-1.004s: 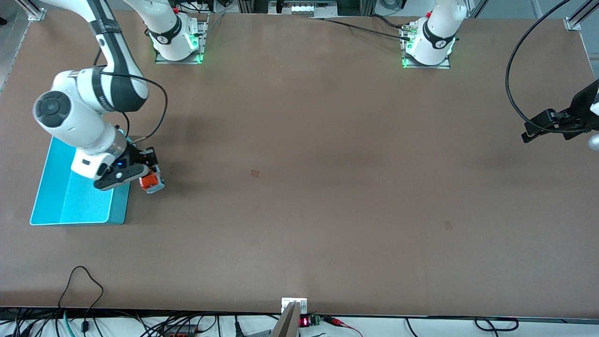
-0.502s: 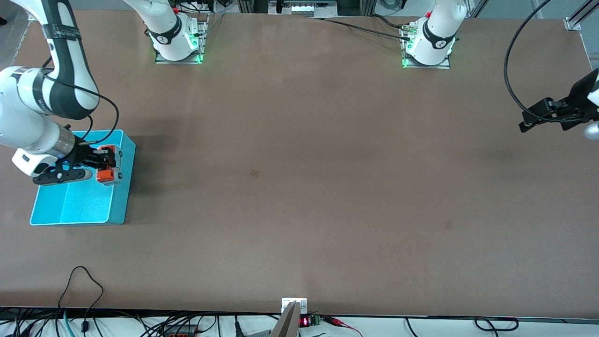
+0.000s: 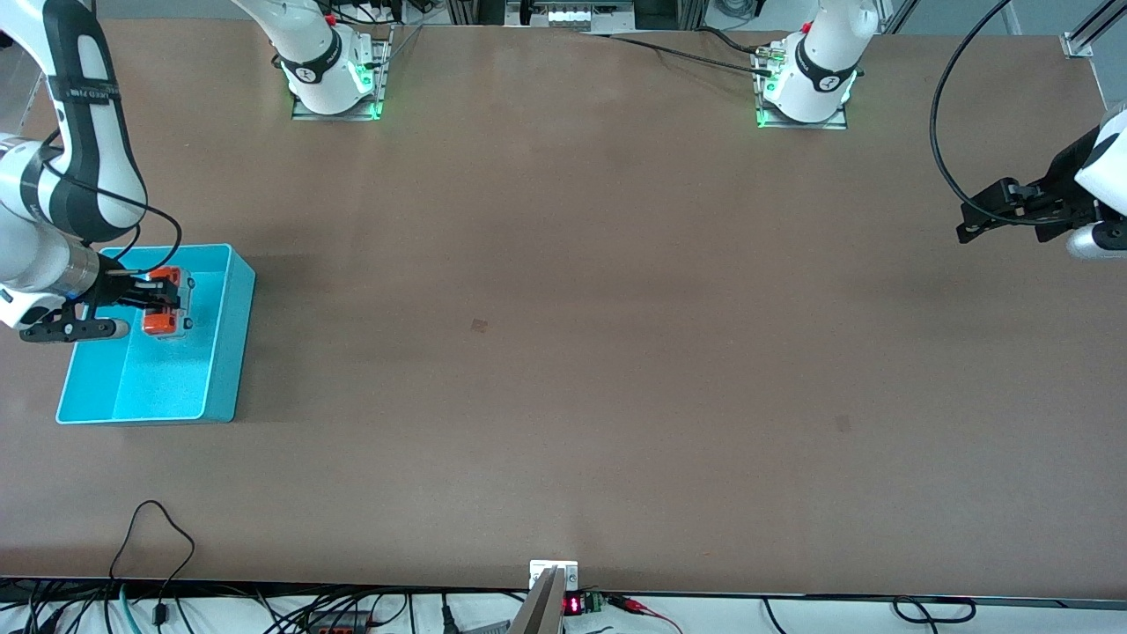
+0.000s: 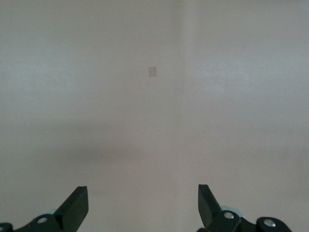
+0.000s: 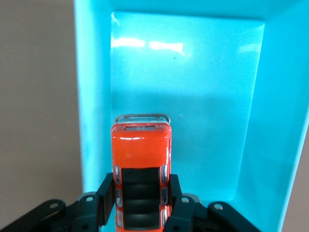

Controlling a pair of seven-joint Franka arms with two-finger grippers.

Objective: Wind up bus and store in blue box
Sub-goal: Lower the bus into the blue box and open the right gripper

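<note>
The orange-red toy bus, now held over the light-blue box's inside, will be let go by my right gripper on the light-blue box's bottom, midway (image 3: 179, 322) (image 5: 171, 145) between the sides.
My right gripper (image 3: 157, 304) is shut on the orange-red toy bus (image 3: 165, 310) and holds it over the inside of the light-blue box (image 3: 231, 352), at the right arm's end of the table. In the right wrist view the bus (image 5: 141, 145) sits roof-up between my black fingers (image 5: 107, 193), with the box floor (image 5: 193, 87) below it. My left gripper (image 3: 968, 231) is open and empty, up in the air over the left arm's end of the table; its fingertips (image 4: 77, 203) show over bare table.
A small dark patch (image 3: 479, 326) marks the brown table near its middle, another (image 3: 843, 423) lies toward the left arm's end. Cables run along the table edge nearest the front camera.
My right gripper has carried the bus from beside the box's wall to over the box's inside. My left gripper has drifted slightly toward the middle.
</note>
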